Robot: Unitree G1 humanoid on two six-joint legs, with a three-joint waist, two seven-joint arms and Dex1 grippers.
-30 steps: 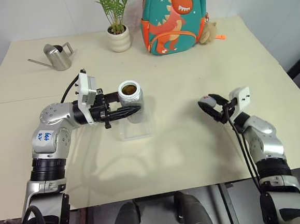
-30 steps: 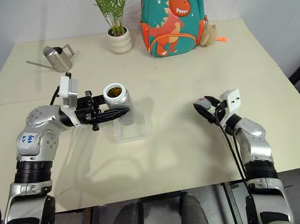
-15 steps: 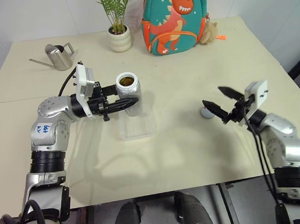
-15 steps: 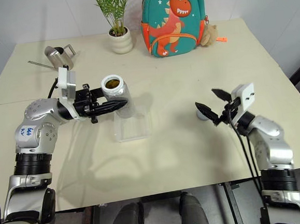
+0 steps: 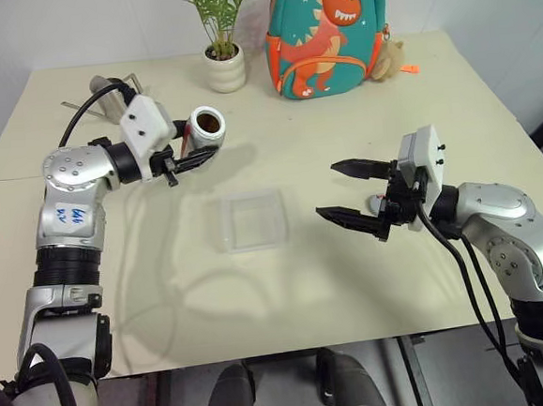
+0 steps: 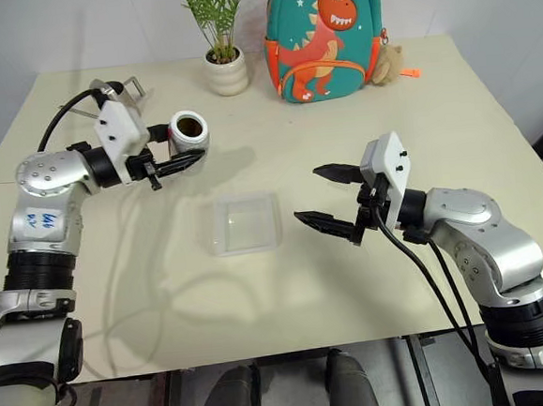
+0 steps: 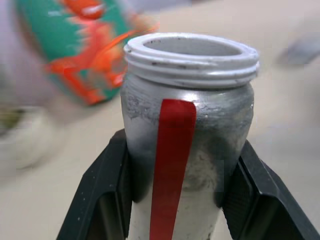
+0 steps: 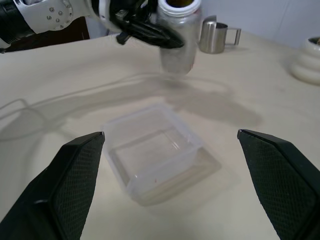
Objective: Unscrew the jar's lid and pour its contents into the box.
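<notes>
My left gripper needs to release the silvery jar on the table on the near side of the steel watering can point(image 5: 89, 206).
My left gripper point(image 5: 195, 155) is shut on the silvery jar point(image 5: 205, 130) with the red band point(image 7: 172, 150). It holds the jar in the air, beyond the box and to its left. The jar's mouth is uncovered and brown contents point(image 6: 188, 127) show inside. The clear box point(image 5: 247, 220) lies on the table in the middle. Just right of the box, my right gripper point(image 5: 338, 190) hovers open, with nothing between its fingers point(image 8: 75, 175). The small grey-white lid point(image 5: 374, 201) lies on the table behind that gripper, mostly hidden. In the right wrist view the jar point(image 8: 177, 45) stands roughly upright above the table.
A steel watering can point(image 5: 109, 87) sits at the far left, behind my left gripper. A white plant pot point(image 5: 226, 67) and a green dinosaur backpack point(image 5: 327, 34) stand at the table's back edge, with a small plush toy point(image 5: 392, 57) beside the backpack.
My right gripper opened, left the lid on the table, then rose and moved left toward the box. My left gripper carried the jar from by the box's back edge further back and slightly left.
</notes>
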